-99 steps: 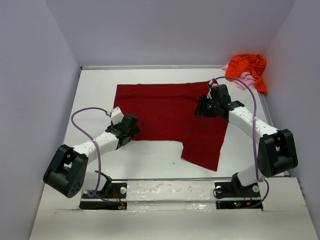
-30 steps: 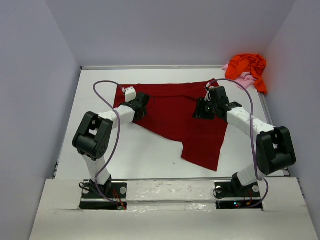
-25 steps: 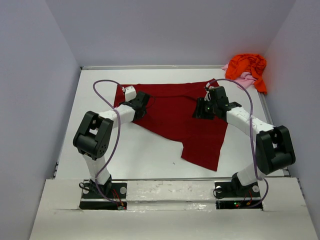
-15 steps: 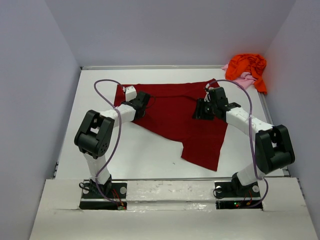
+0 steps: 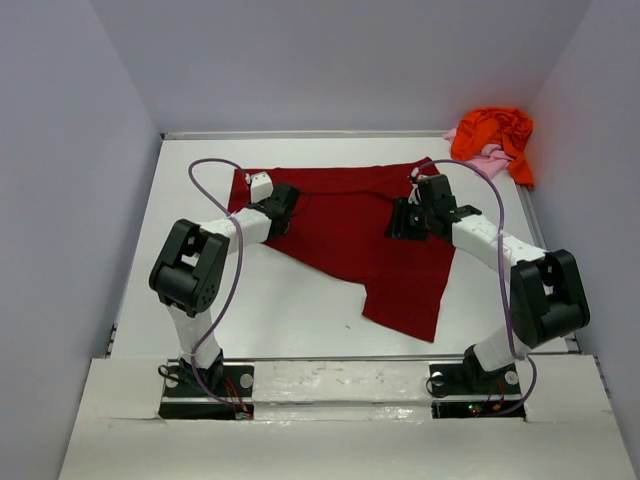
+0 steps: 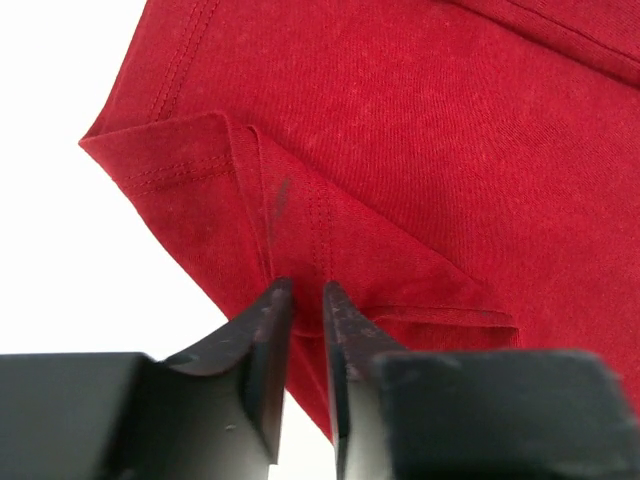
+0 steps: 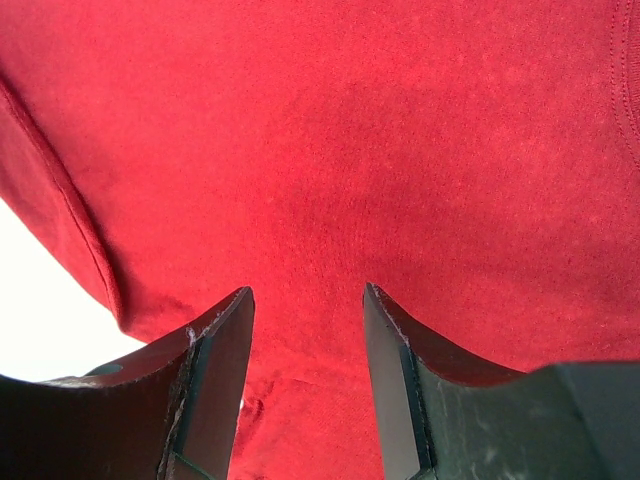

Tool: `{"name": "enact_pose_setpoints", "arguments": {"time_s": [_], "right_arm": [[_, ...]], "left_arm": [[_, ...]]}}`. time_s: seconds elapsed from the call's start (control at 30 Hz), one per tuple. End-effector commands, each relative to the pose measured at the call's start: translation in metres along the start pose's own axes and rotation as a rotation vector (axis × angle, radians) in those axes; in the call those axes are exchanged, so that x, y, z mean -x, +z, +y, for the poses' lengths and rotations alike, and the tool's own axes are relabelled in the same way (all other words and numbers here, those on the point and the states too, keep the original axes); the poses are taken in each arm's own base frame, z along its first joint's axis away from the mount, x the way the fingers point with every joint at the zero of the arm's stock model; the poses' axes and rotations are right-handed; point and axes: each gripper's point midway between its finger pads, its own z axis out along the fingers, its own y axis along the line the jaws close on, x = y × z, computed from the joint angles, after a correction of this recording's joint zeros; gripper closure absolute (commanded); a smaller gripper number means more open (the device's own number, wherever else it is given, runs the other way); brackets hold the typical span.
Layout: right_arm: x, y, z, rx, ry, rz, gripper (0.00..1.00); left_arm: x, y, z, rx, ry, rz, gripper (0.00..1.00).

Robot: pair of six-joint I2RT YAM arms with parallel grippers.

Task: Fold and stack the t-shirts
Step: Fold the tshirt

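Observation:
The t-shirt's dark red corner has a doubled-over flap; next my left gripper opens, pinches the flap's edge (image 6: 266,245) and draws it out before folding.
The dark red t-shirt (image 5: 350,235) lies spread on the white table, its near left corner folded inward, towards the back and right. My left gripper (image 5: 287,210) rests on that folded corner, its jaws slightly parted and the cloth (image 6: 400,130) lying loose beneath the fingertips (image 6: 305,290). My right gripper (image 5: 404,219) hovers open over the shirt's right part, red cloth (image 7: 350,120) showing between its spread jaws (image 7: 305,295). The bright orange t-shirt (image 5: 495,130) lies crumpled in the far right corner on top of the pale pink t-shirt (image 5: 484,160).
White table (image 5: 200,290) with a raised rim, walls close on the left, right and back. A sleeve or flap of the red shirt (image 5: 405,300) hangs towards the near side. The arms' purple cables arch above the table.
Since 3.3 s ago my left gripper carried the shirt's near left corner towards the far side and a little to the right, folding it over. In the last second almost nothing moved.

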Motion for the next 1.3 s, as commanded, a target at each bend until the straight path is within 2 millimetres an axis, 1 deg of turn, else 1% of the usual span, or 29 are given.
{"name": "enact_pose_setpoints", "arguments": {"time_s": [0.0,0.03,0.1,0.3,0.4,0.5,0.63,0.67,0.9,1.0,1.27], "right_arm": [[0.006,0.000,0.006,0.024,-0.024,-0.034,0.47],[0.007,0.000,0.006,0.023,-0.024,-0.035,0.47],[0.006,0.001,0.006,0.024,-0.023,-0.031,0.47],[0.005,0.002,0.005,0.022,-0.022,-0.029,0.47],[0.005,0.003,0.006,0.024,-0.021,-0.026,0.47],[0.004,0.003,0.005,0.021,-0.022,-0.026,0.47],[0.002,0.004,0.005,0.025,-0.019,-0.019,0.47],[0.003,0.004,0.006,0.027,-0.020,-0.020,0.47],[0.002,0.005,0.006,0.029,-0.020,-0.014,0.47],[0.001,0.006,0.006,0.032,-0.020,-0.012,0.47],[0.000,0.007,0.006,0.033,-0.021,-0.008,0.47]], "left_arm": [[0.008,0.001,0.002,0.016,-0.022,-0.031,0.63],[0.007,0.002,0.003,0.021,-0.019,-0.027,0.53],[0.003,0.004,0.002,0.021,-0.017,-0.015,0.42],[-0.008,0.006,0.008,0.033,-0.007,0.001,0.41],[-0.011,0.009,0.008,0.032,-0.005,0.008,0.42],[-0.010,0.009,0.007,0.031,-0.003,0.007,0.48],[-0.010,0.009,0.006,0.025,-0.004,0.007,0.62],[-0.008,0.008,0.005,0.024,-0.007,0.003,0.64],[-0.002,0.006,0.004,0.020,-0.008,-0.006,0.64],[-0.001,0.005,0.005,0.027,-0.005,-0.009,0.64],[0.010,0.002,0.008,0.050,0.000,-0.035,0.64]]}}
